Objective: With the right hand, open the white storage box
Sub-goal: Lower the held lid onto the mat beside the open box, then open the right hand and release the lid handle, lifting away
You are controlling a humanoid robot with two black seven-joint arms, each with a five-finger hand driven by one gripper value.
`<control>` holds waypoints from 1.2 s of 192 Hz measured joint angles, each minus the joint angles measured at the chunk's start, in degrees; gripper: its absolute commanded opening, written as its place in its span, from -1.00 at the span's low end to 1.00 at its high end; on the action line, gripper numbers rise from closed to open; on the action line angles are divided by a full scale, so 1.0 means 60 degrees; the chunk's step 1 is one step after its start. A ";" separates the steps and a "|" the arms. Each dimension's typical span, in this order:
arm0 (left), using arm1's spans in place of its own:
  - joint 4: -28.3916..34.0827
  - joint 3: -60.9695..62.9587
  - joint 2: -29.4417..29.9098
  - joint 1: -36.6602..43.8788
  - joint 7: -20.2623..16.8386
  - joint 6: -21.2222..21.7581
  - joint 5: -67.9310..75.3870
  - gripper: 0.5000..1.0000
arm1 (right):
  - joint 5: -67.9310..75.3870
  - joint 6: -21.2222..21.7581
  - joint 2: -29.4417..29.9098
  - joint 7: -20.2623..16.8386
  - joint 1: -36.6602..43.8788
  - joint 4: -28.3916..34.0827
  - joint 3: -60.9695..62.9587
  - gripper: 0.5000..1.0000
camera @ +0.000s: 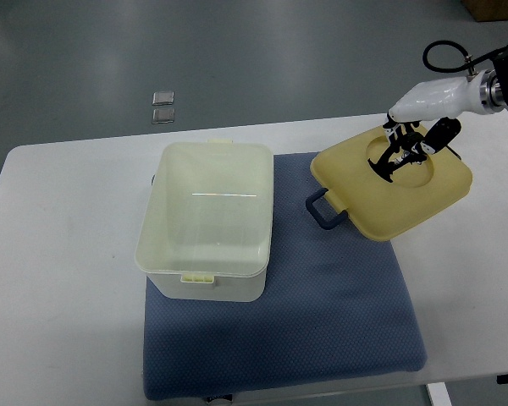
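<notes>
The pale yellow lid, now held in the air partly over the mat, will be released by my right gripper on the blue mat (332,222) close beside the white storage box.
The white storage box (205,288) stands open on the left part of a blue mat (322,321), with nothing visible inside. Its pale yellow lid (406,207) is held in the air to the right, partly over the mat and partly over the table, with its dark blue handle (324,209) pointing toward the box. My right hand (400,156) comes in from the upper right and holds the lid at its round recess. Its black fingers (388,163) are gripping the lid's top, keeping the lid raised. The left arm does not show.
The white table (59,254) carries the mat, and its far edge runs just behind the box and lid. Two small grey squares (162,106) lie on the floor beyond it. A black cable (444,51) loops above my right wrist.
</notes>
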 measured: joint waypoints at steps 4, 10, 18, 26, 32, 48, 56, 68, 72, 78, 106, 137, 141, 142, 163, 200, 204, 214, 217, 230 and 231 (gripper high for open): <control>-0.0003 0.0000 0.0000 0.0000 0.0000 0.0000 0.0000 1.00 | 0.0000 -0.0074 0.0068 -0.0004 -0.0046 0.0000 0.0000 -1.00; -0.0006 0.0000 0.0000 0.0000 0.0000 0.0000 0.0000 1.00 | 0.0000 -0.0172 0.0180 -0.0009 -0.0107 0.0000 0.0000 -1.00; -0.0009 0.0000 0.0000 0.0000 0.0000 0.0000 0.0000 1.00 | 0.0000 -0.0278 0.0335 -0.0019 -0.0165 0.0000 0.0000 -1.00; -0.0008 0.0000 0.0000 0.0000 0.0000 0.0000 0.0000 1.00 | 0.0000 -0.0333 0.0458 -0.0029 -0.0193 0.0000 -0.0001 -1.00; -0.0008 0.0000 0.0000 0.0000 0.0000 0.0000 0.0000 1.00 | 0.0000 -0.0363 0.0545 -0.0036 -0.0205 0.0000 -0.0001 -1.00; -0.0006 0.0000 0.0000 0.0000 0.0000 0.0000 0.0000 1.00 | 0.0000 -0.0430 0.0804 -0.0051 -0.0216 0.0000 -0.0007 -1.00; -0.0004 0.0000 0.0000 0.0000 0.0000 0.0000 0.0000 1.00 | 0.0000 -0.0455 0.0936 -0.0058 -0.0217 -0.0004 -0.0010 -1.00; -0.0002 -0.0001 0.0000 0.0000 0.0000 0.0000 0.0000 1.00 | 0.0000 -0.0507 0.1159 -0.0061 -0.0219 -0.0045 -0.0010 -1.00; -0.0002 -0.0002 0.0000 0.0000 0.0000 0.0000 0.0000 1.00 | 0.0000 -0.0523 0.1225 -0.0063 -0.0219 -0.0063 -0.0009 -1.00; -0.0001 -0.0005 0.0000 0.0000 0.0000 0.0000 0.0000 1.00 | 0.0000 -0.0545 0.1326 -0.0065 -0.0219 -0.0085 -0.0010 -1.00; 0.0001 -0.0014 0.0000 0.0000 0.0000 0.0000 0.0000 1.00 | 0.0011 -0.0594 0.1820 -0.0070 -0.0231 -0.0186 -0.0011 -1.00; 0.0008 -0.0015 0.0000 0.0000 0.0000 0.0014 0.0000 1.00 | 0.0015 -0.0604 0.2292 -0.0078 -0.0299 -0.0349 -0.0012 -1.00; 0.0011 -0.0015 0.0000 0.0000 0.0000 0.0015 0.0000 1.00 | 0.0015 -0.0611 0.2353 -0.0078 -0.0313 -0.0394 -0.0012 -1.00; 0.0011 -0.0015 0.0000 0.0000 0.0000 0.0015 0.0000 1.00 | 0.0016 -0.0612 0.2365 -0.0078 -0.0315 -0.0402 -0.0012 -1.00; 0.0015 -0.0016 0.0000 -0.0001 0.0000 0.0015 0.0000 1.00 | 0.0030 -0.0628 0.2614 -0.0079 -0.0335 -0.0532 -0.0003 -1.00; 0.0043 -0.0014 0.0000 0.0000 0.0000 0.0015 0.0000 1.00 | 0.0067 -0.0630 0.2838 -0.0079 -0.0398 -0.0695 0.0043 -1.00; 0.0048 -0.0014 0.0000 0.0000 0.0000 0.0015 0.0000 1.00 | 0.0069 -0.0630 0.2845 -0.0079 -0.0418 -0.0711 0.0049 -1.00; 0.0056 -0.0013 0.0000 0.0000 0.0000 0.0015 0.0000 1.00 | 0.0073 -0.0630 0.2854 -0.0087 -0.0464 -0.0747 0.0068 -1.00; 0.0057 -0.0013 0.0000 0.0000 0.0000 0.0015 0.0000 1.00 | 0.0075 -0.0630 0.2855 -0.0089 -0.0478 -0.0755 0.0073 -0.92; 0.0057 -0.0013 0.0000 0.0000 0.0000 0.0015 0.0000 1.00 | 0.0103 -0.0634 0.2854 -0.0091 -0.0564 -0.0786 0.0093 -0.08; 0.0057 -0.0013 0.0000 0.0000 0.0000 0.0015 0.0000 1.00 | 0.0106 -0.0635 0.2854 -0.0091 -0.0571 -0.0788 0.0094 -0.07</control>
